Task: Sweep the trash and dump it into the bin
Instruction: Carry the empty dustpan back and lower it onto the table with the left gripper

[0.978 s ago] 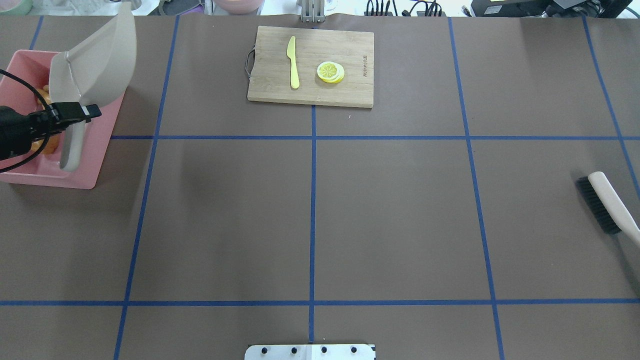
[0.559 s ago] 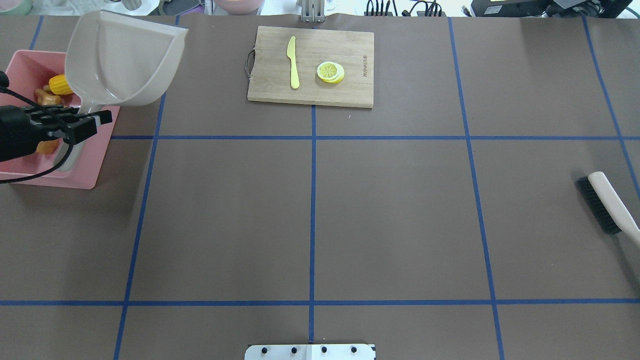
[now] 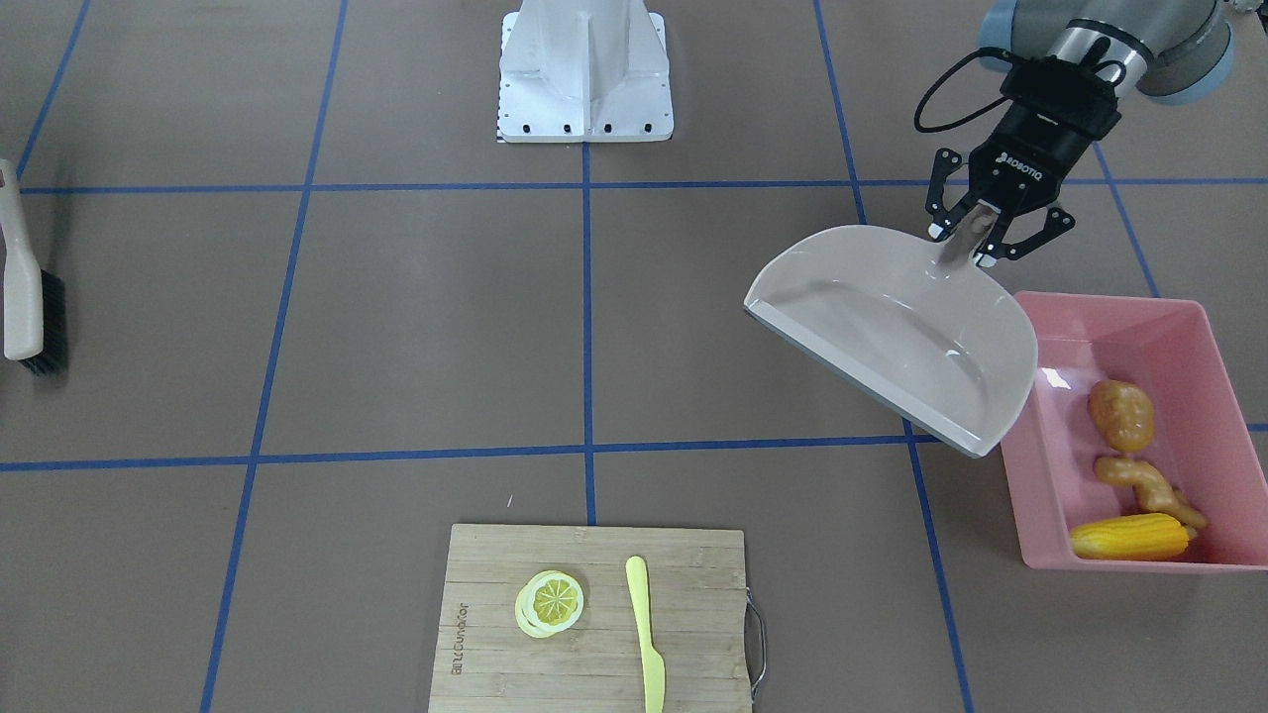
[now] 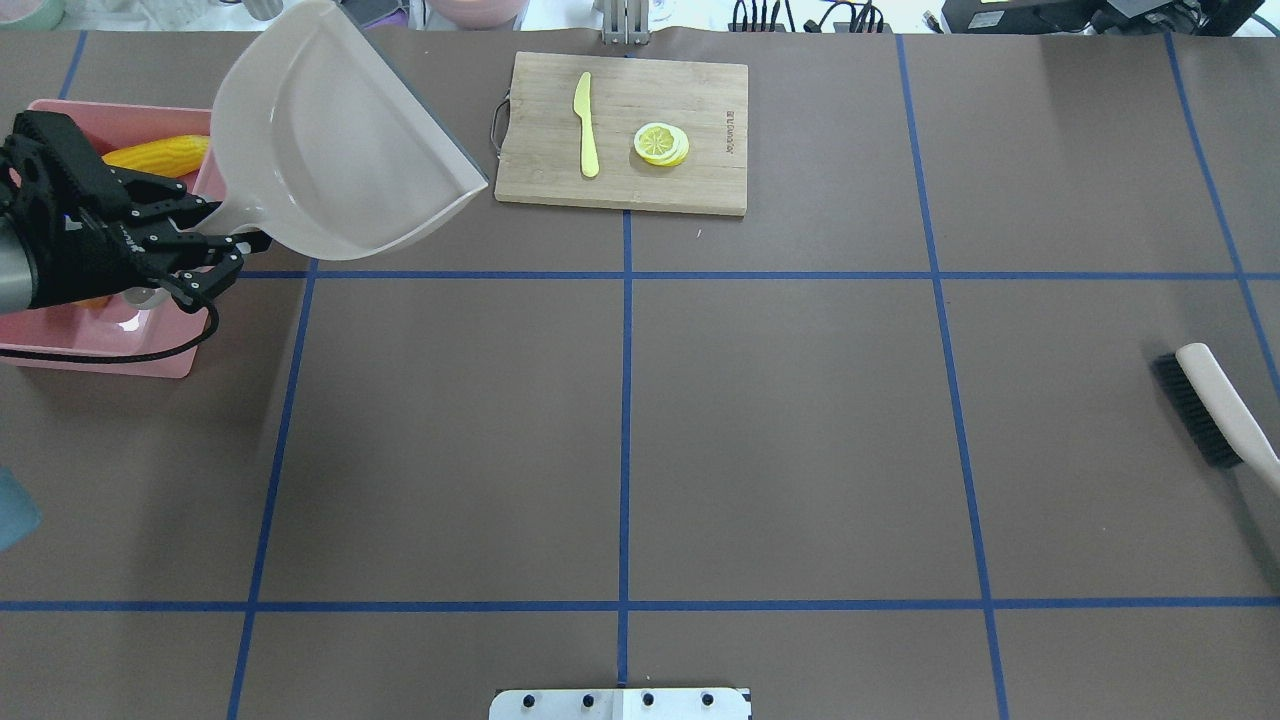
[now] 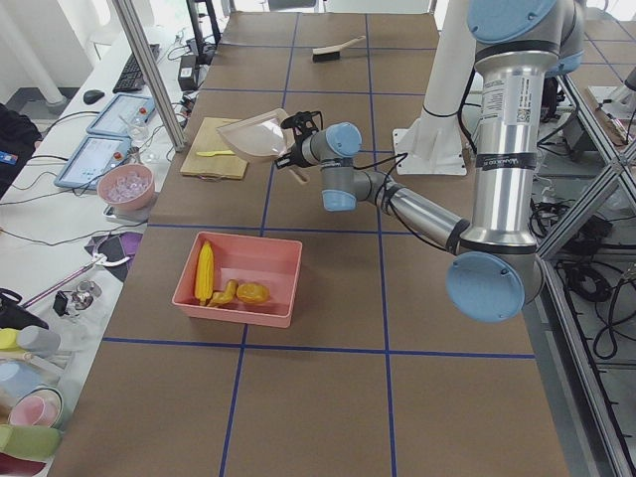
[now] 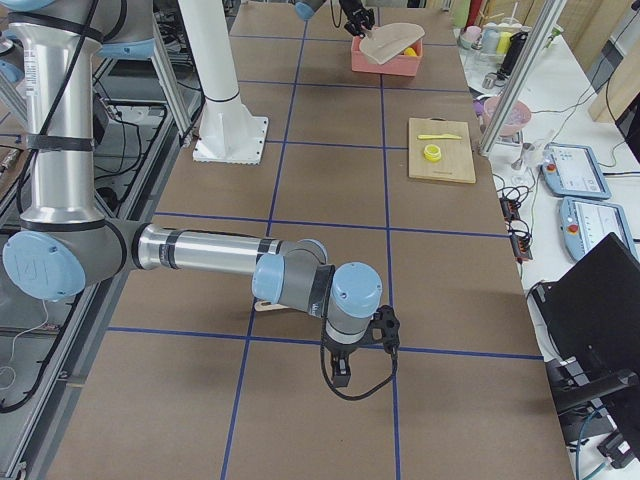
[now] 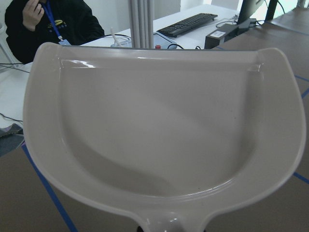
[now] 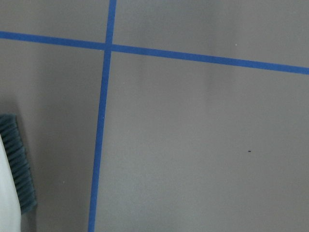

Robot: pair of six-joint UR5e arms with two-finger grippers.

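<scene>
I will have the beige dustpan resting beside the blue line between base plate and cutting board (image 3: 671,297) once my left gripper releases it.
My left gripper (image 3: 976,236) is shut on the handle of the beige dustpan (image 3: 892,327), which is empty and held in the air beside the bin. It shows in the overhead view too (image 4: 340,150), with the left gripper (image 4: 215,245) over the bin's edge. The pink bin (image 3: 1119,307) holds the corn cob (image 3: 1129,538), the ginger root (image 3: 1144,482) and the potato (image 3: 1121,414). My right gripper (image 6: 340,375) shows only in the exterior right view, low over the table, and I cannot tell if it is open or shut.
A brush (image 4: 1215,405) lies at the table's right edge. A wooden cutting board (image 4: 620,190) with a pale yellow knife (image 4: 586,125) and a lemon slice (image 4: 661,143) sits at the far middle. The robot's base plate (image 3: 584,89) stands at the near edge.
The dustpan has swung from tipped over the bin to nearly level and moved right, off the bin. The corn cob now shows in the bin. The brush has not moved.
</scene>
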